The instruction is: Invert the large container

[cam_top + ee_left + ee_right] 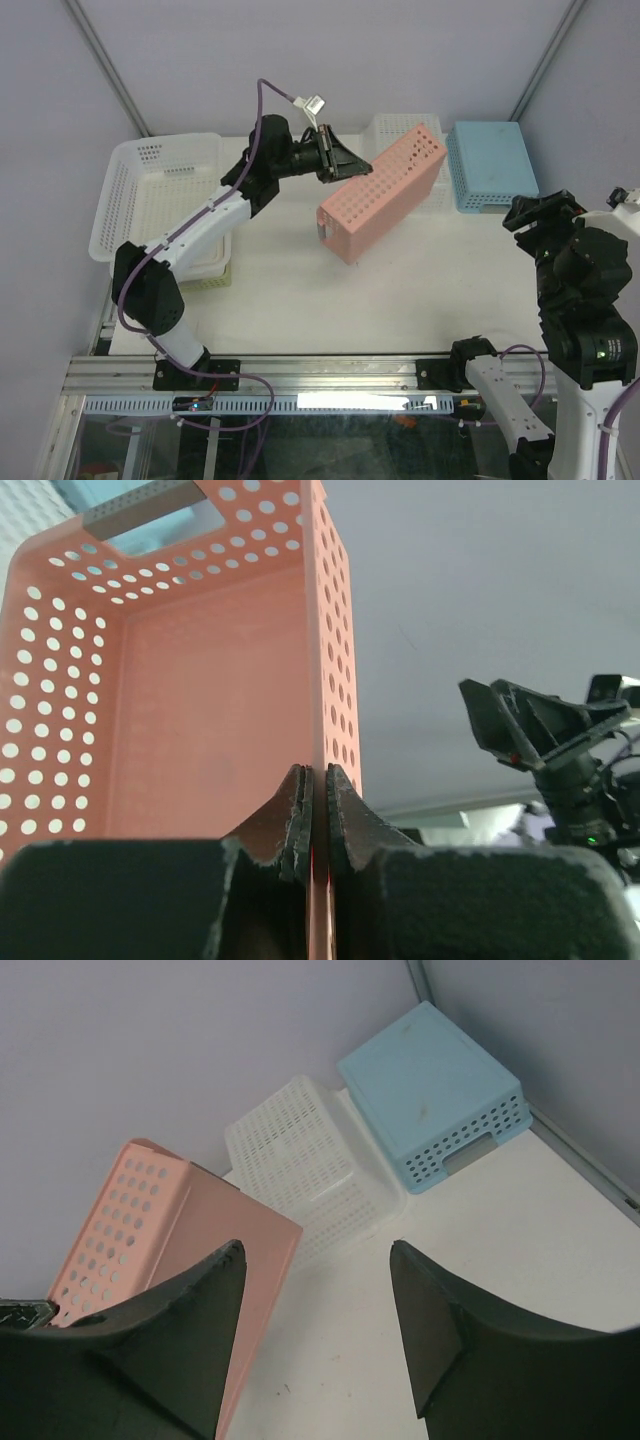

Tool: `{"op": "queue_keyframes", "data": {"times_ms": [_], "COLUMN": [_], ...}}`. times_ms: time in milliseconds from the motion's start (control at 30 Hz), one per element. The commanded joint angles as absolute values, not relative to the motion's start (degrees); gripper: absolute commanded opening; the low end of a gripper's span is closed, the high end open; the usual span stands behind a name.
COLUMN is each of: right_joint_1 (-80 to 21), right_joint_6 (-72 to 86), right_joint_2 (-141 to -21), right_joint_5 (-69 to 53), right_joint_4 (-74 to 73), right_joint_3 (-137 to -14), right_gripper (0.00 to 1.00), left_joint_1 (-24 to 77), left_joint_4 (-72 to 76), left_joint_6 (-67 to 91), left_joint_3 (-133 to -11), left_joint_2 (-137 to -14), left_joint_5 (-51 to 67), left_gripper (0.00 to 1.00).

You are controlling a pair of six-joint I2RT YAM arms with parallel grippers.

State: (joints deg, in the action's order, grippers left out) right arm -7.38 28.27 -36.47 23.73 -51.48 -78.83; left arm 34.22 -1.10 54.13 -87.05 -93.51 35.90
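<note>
I should let go of the pink basket with my left gripper on the bare table (385, 291), between the smaller white basket and the front rail.
The large container (150, 190) is a white perforated basket with a flared rim, standing mouth up at the table's far left; part of the left arm crosses in front of it. My left gripper (338, 163) is to its right, not touching it. That gripper (318, 780) is shut on the side wall of a pink perforated basket (380, 195), which hangs steeply tilted over the middle of the table. My right gripper (315, 1250) is open with nothing between its fingers, raised at the right side (535, 212) and looking toward the pink basket (170, 1230).
A smaller white basket (395, 130) and a blue basket (490, 165) lie upside down at the back right. A pale yellow-green basket (215, 275) sits under the left arm, beneath the large container. Grey walls close off the back and both sides.
</note>
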Motion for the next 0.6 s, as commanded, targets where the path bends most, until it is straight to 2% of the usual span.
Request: {"op": "queue_keyframes", "data": {"times_ms": [0,167,400,567], "right_joint_1": [-7.6,-7.6,-7.6,-7.6], "right_joint_6": [26.0,26.4,26.8,27.1], "right_joint_2": [-37.5,-37.5,-37.8,-37.9], "right_joint_5": [27.2,26.6,25.7,25.1], "right_joint_4": [-53.4,-53.9,-54.3,-54.2], "right_joint_3": [-80.2,-79.7,-79.1,-78.2], "right_gripper": [0.64,0.64,0.65,0.65], "left_joint_1": [37.9,40.8,42.3,42.4], "left_joint_4": [24.8,29.3,47.3,46.9], "left_joint_6": [70.6,75.3,88.3,87.5], "left_joint_3": [-85.4,-84.4,-80.0,-75.0], "left_joint_2": [-95.3,-100.3,-108.8,-108.3], "left_joint_5": [44.0,45.6,52.6,51.2], "left_gripper": [0.0,0.0,0.0,0.0]}}
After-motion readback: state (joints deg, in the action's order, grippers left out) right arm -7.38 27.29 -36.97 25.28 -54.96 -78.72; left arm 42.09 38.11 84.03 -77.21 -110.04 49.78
